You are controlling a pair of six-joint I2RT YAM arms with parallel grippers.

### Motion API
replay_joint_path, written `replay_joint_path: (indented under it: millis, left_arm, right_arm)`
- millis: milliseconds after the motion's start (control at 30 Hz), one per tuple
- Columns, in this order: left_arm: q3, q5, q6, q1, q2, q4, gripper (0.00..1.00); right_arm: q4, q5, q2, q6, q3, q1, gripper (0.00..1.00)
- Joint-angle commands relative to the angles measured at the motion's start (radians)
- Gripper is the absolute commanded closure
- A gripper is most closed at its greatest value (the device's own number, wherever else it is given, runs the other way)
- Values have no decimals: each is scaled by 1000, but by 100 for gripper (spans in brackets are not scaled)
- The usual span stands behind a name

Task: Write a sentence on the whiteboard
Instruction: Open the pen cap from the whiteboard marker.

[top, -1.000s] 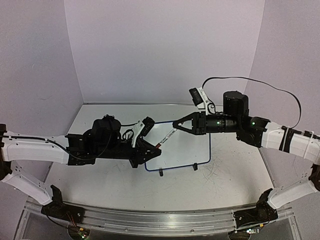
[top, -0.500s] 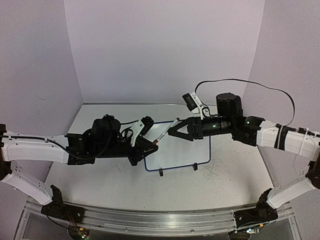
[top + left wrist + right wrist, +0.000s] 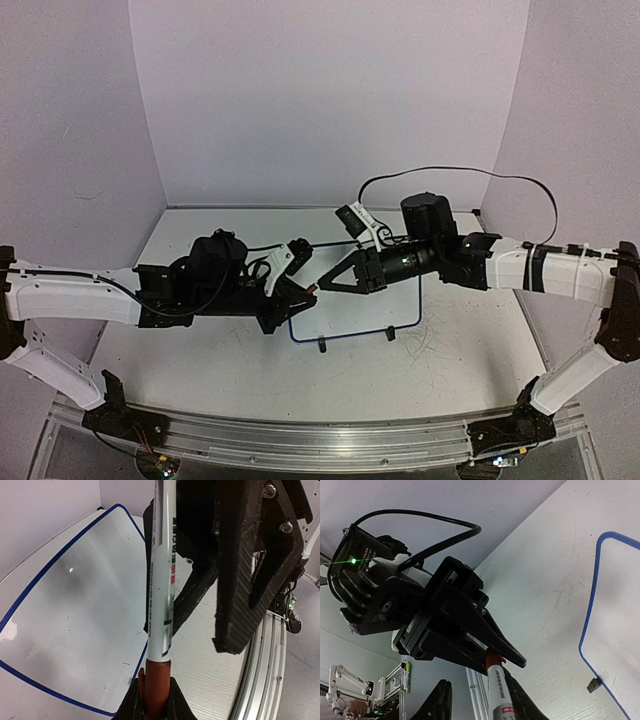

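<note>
Next, I set the red cap, now hanging above the whiteboard's end, down with my left gripper on the white table a short way (image 3: 228, 331) beside the whiteboard.
A marker with a white barrel (image 3: 161, 580) and a red cap (image 3: 156, 685) hangs above the left end of the whiteboard (image 3: 370, 305). My left gripper (image 3: 312, 290) is shut on the red cap (image 3: 494, 658). My right gripper (image 3: 326, 284) reaches in from the right and straddles the barrel (image 3: 501, 700). Its jaws stand open: one finger (image 3: 515, 700) lies along the barrel, the other finger (image 3: 437, 702) is well apart. The blue-rimmed whiteboard (image 3: 75, 605) has a bare white face; no sentence shows on it.
The board stands on two small black feet (image 3: 322, 347) on the scuffed white table (image 3: 200, 370). An aluminium rail (image 3: 300, 440) runs along the near edge. A black cable (image 3: 450, 172) loops over my right arm. Walls close in on three sides.
My right arm has moved left toward my left gripper. Its jaws opened wide, then narrowed around the marker's barrel. My left arm has barely shifted, still gripping the cap.
</note>
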Motion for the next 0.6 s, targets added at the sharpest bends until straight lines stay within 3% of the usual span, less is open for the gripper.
replay_joint_path:
  millis: [0, 267, 567]
  left_arm:
    - [53, 12, 14, 0, 4, 23, 100]
    - [56, 26, 10, -1, 7, 21, 100]
    - [60, 34, 7, -3, 3, 22, 100]
  right_arm:
    - [70, 17, -20, 19, 23, 9, 65]
    - [102, 54, -38, 43, -5, 10, 71]
    - [103, 69, -20, 51, -2, 9, 65]
